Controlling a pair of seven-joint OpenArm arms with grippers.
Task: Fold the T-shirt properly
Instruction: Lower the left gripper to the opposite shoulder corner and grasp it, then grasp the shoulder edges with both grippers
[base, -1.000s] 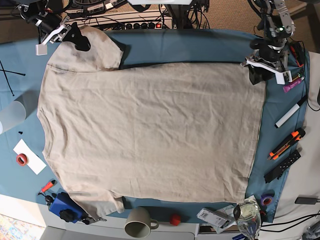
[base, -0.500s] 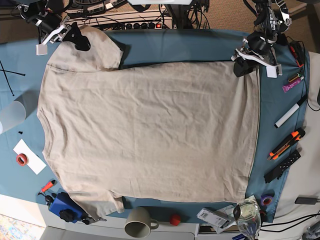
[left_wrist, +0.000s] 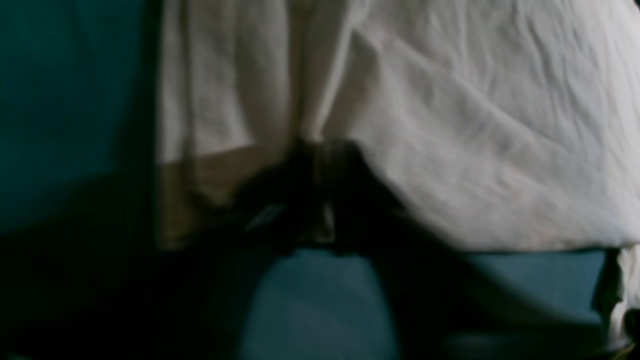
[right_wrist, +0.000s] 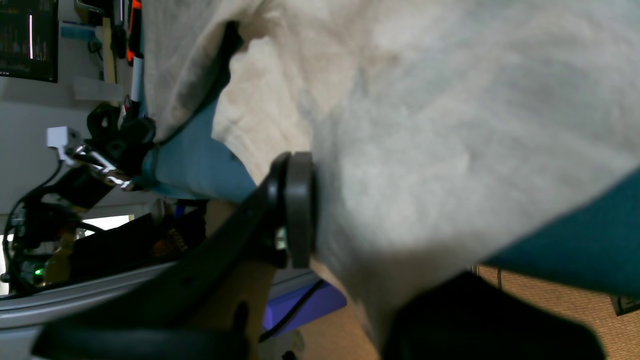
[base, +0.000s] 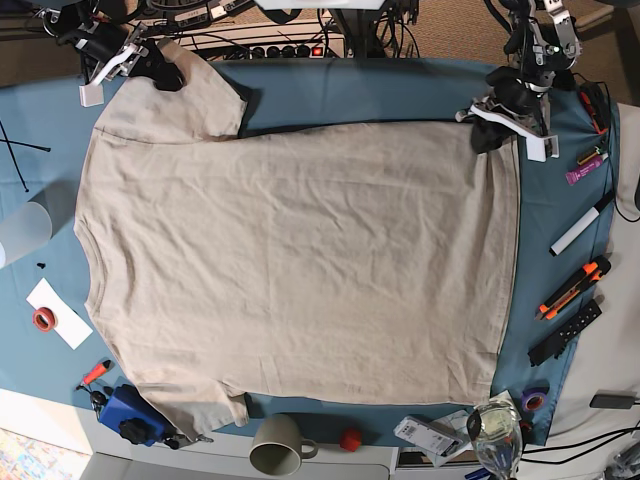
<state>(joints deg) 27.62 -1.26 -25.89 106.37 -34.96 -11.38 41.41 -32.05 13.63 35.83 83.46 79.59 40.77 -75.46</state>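
Next, my left gripper opens and pinches the hem's very corner (left_wrist: 172, 235) before lifting, because a piece of the T-shirt's hem sticks out past its fingers.
The beige T-shirt (base: 300, 260) lies spread flat on the blue table cloth (base: 360, 90), neck to the left and hem to the right. My left gripper (base: 492, 128) is at the far right hem corner. In the blurred left wrist view its dark fingers (left_wrist: 300, 200) pinch gathered T-shirt (left_wrist: 475, 150) fabric, which is raised off the cloth. My right gripper (base: 152, 66) is at the far left sleeve. In the right wrist view one long, straight-edged pad (right_wrist: 300, 210) presses on the T-shirt (right_wrist: 450, 125); the other finger is partly hidden behind the fabric.
Right of the hem lie a white marker (base: 580, 230), an orange cutter (base: 572, 288) and a black remote (base: 565, 332). Along the near edge stand a mug (base: 278, 445), a red ball (base: 348, 438) and a blue object (base: 130, 412). A clear cup (base: 22, 232) stands at the left.
Both grippers have closed on the cloth. The left one moved left and back, pulling the hem corner with it. The right one shifted back with the sleeve.
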